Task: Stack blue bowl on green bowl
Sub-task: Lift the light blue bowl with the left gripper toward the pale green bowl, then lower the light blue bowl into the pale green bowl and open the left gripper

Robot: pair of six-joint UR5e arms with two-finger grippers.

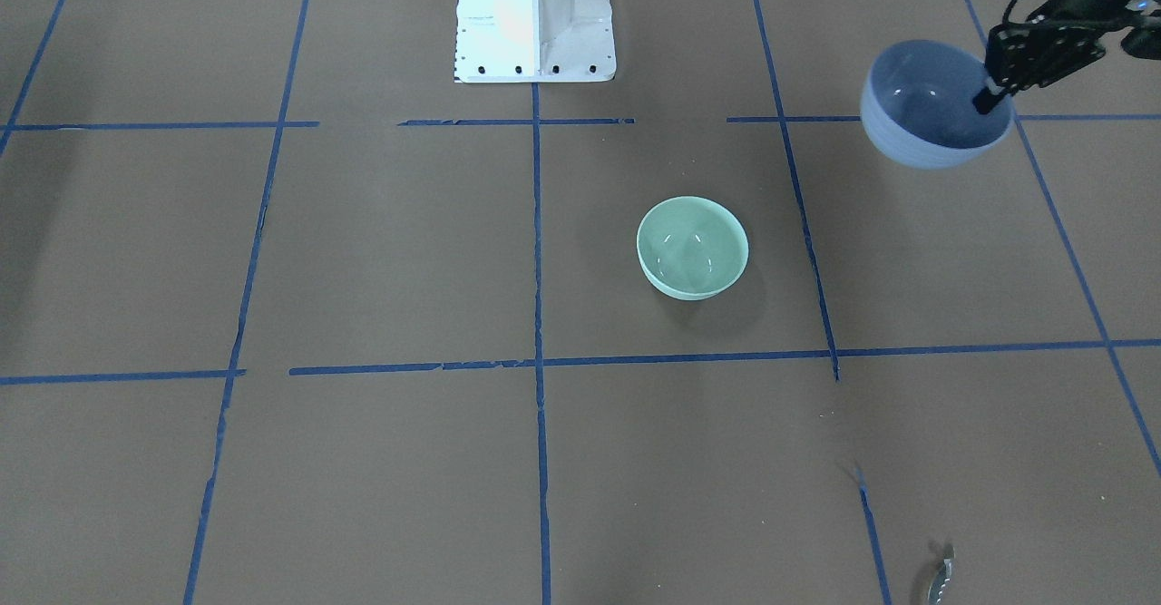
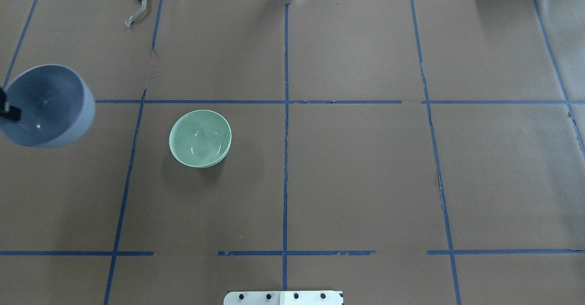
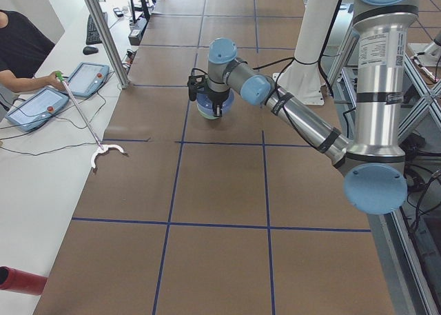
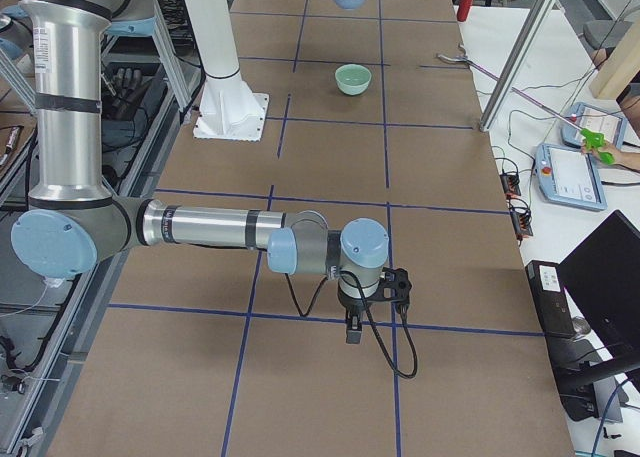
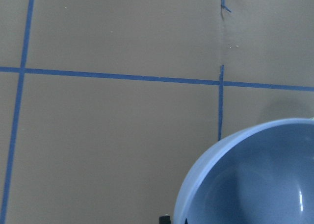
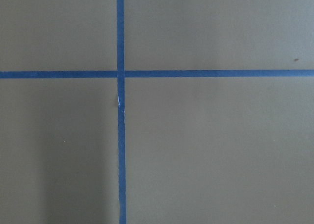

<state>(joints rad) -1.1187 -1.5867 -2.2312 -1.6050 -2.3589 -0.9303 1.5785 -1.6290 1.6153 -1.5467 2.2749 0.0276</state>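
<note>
Next, I let go of the blue bowl with my left gripper once it is nested inside the empty green bowl (image 1: 694, 242) on the brown table.
The blue bowl (image 1: 925, 115) hangs tilted above the table, off to the robot's left of the green bowl. My left gripper (image 1: 993, 95) is shut on the blue bowl's rim, one finger (image 1: 985, 101) inside it. The blue bowl also shows at the left edge of the overhead view (image 2: 45, 106) and in the left wrist view (image 5: 255, 180). The green bowl (image 1: 692, 247) stands upright and empty on the brown table, also in the overhead view (image 2: 200, 138). My right gripper (image 4: 352, 329) hangs low over the table far from both bowls; I cannot tell whether it is open.
The white robot base (image 1: 535, 15) stands at the table's near middle edge. A grey grabber tool (image 2: 135, 3) lies at the far left corner, held by an operator (image 3: 21, 53). Blue tape lines (image 2: 285, 158) grid the table.
</note>
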